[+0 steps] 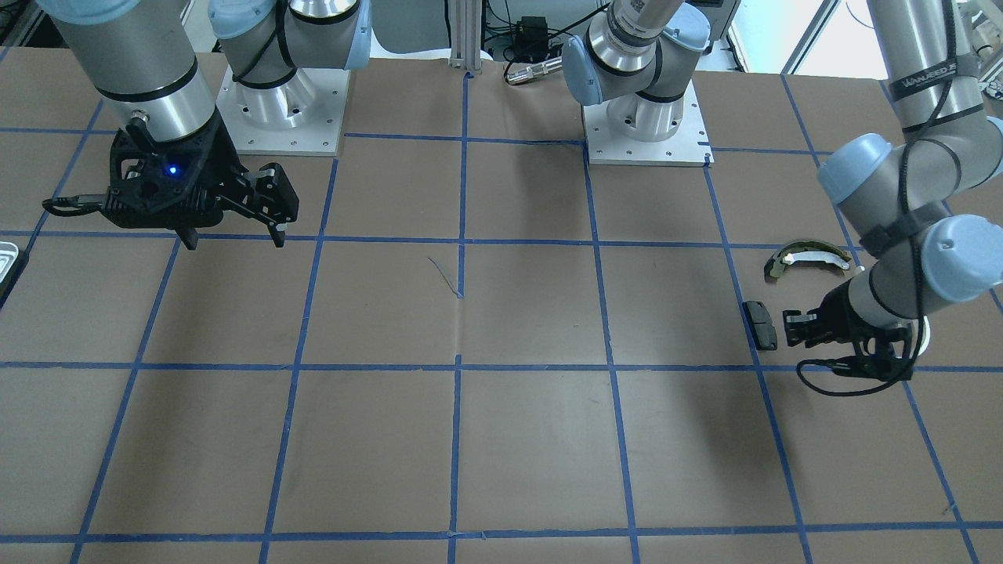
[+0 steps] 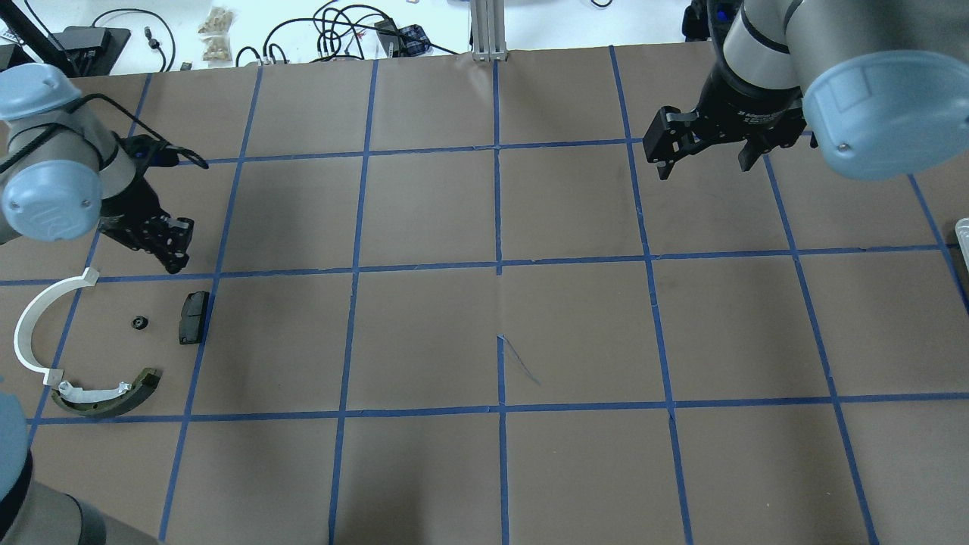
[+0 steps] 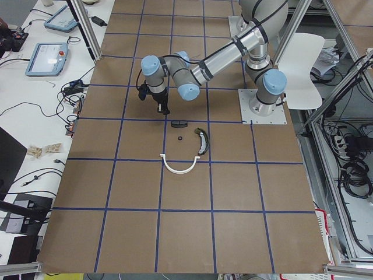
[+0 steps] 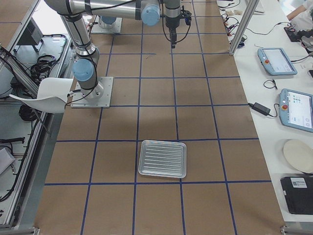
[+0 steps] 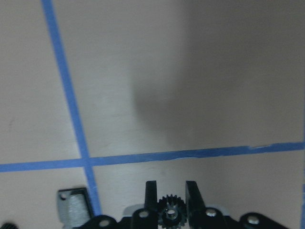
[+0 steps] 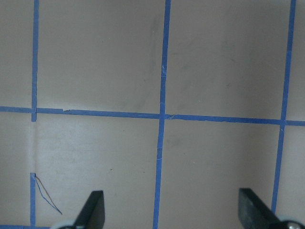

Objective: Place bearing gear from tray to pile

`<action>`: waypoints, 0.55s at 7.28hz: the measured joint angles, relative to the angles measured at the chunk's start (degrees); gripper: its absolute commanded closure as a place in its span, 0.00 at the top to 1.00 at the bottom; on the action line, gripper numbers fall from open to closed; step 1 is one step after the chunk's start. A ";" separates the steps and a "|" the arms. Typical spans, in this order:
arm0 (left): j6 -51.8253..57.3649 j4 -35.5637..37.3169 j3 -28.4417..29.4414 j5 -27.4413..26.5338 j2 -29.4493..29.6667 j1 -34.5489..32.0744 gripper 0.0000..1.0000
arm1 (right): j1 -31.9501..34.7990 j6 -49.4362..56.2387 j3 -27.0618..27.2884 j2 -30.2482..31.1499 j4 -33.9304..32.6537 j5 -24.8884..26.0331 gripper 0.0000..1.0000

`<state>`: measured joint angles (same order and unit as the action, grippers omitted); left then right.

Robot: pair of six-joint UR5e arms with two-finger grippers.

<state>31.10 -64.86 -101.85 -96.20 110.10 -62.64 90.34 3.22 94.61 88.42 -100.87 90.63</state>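
Observation:
The robot's left gripper should release the bearing gear on the table (image 1: 820,313) between the black pad and the white half-ring arc. The gear is still held well above the table and away from that spot now, so it's too early to let go.
My left gripper (image 5: 167,191) is shut on a small black bearing gear (image 5: 167,213), held between its fingertips well above the table. In the overhead view this gripper (image 2: 176,261) is at the far edge of the pile: a white half-ring arc (image 2: 30,333), an olive-green brake shoe (image 2: 113,397) and a black pad (image 2: 193,318). Another small black gear (image 2: 138,324) lies on the table among them. My right gripper (image 2: 704,163) is open and empty, high over the table. The silvery tray (image 4: 162,158) lies far to my right and looks empty.
The table is brown paper with a blue tape grid. The tray's corner shows at the edges of the front-facing view (image 1: 6,258) and the overhead view (image 2: 963,231). Both arm bases (image 1: 282,110) stand at the table's back edge.

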 measured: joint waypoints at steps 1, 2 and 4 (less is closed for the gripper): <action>4.83 0.34 -0.32 -0.30 0.29 4.74 0.00 | 0.01 0.02 -0.03 0.00 -0.02 0.06 1.00; 9.82 0.90 -0.53 -0.35 0.67 7.89 0.00 | 0.01 0.03 -0.03 0.02 -0.11 0.08 1.00; 13.36 2.14 -2.17 -0.12 1.62 10.22 0.00 | 0.00 0.02 -0.04 0.20 -0.23 0.00 1.00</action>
<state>44.47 -62.72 -104.02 -96.33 111.72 -52.42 90.35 3.24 94.57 88.61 -101.09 90.64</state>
